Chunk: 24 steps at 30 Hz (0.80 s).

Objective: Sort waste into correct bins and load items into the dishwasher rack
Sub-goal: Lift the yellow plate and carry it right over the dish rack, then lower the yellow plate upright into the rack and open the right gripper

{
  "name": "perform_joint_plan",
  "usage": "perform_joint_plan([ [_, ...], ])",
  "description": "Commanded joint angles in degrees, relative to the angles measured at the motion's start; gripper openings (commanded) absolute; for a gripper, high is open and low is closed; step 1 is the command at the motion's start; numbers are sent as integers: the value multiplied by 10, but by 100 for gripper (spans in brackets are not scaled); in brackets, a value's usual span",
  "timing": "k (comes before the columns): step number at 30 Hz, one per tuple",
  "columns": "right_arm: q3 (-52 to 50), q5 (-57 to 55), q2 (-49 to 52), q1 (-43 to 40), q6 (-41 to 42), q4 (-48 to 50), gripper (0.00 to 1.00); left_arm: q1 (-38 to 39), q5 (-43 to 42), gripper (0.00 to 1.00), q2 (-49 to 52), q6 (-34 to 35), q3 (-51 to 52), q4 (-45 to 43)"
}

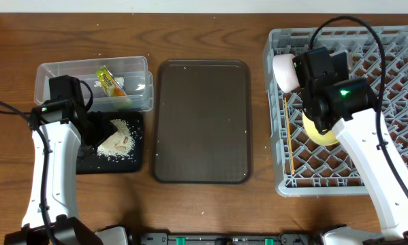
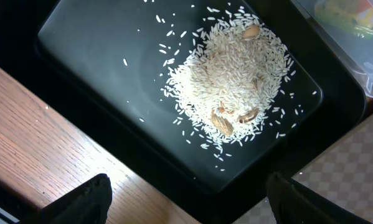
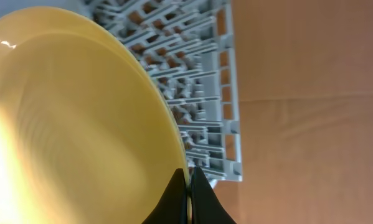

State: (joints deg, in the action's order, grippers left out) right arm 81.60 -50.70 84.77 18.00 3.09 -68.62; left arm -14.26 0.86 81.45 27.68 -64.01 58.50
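The robot's right gripper should release the round yellow plate, now held over the rack, on edge in the grey dishwasher rack [image 1: 306, 133] beside the chopsticks.
My right gripper [image 3: 189, 171] is shut on the rim of the round yellow plate [image 3: 68, 118] and holds it on edge over the grey dishwasher rack [image 1: 394, 102]; the plate also shows in the overhead view [image 1: 318, 131]. A white bowl [image 1: 284, 71] lies on its side at the rack's left edge, above the chopsticks [image 1: 290, 136]. My left gripper [image 2: 187, 183] is open and empty over a corner of the black tray [image 2: 80, 56], which holds the rice scraps [image 2: 230, 81]. The snack wrapper [image 1: 112, 83] lies in the clear tub [image 1: 54, 71]. The light blue bowl and the cup are out of view.
The dark brown serving tray [image 1: 202, 122] lies between the black tray [image 1: 88, 163] and the rack, with a few stray grains on it. Bare wooden table [image 1: 190, 211] runs along the front edge.
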Motion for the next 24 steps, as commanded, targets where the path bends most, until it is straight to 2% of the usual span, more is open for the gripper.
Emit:
perform_joint_plan([
  [1,-12,37,-9,8,-19,2,1,-3,11,82,-1,7,0,2],
  [5,-26,28,-9,8,-12,1,1,-3,11,82,-1,7,0,2],
  [16,-26,-108,-9,8,6,28,1,-3,11,82,-1,7,0,1],
  [20,-26,-74,-9,8,-35,37,1,-3,11,82,-1,7,0,1],
  [24,-27,5,-9,8,-36,32,1,-3,11,82,-1,7,0,1],
])
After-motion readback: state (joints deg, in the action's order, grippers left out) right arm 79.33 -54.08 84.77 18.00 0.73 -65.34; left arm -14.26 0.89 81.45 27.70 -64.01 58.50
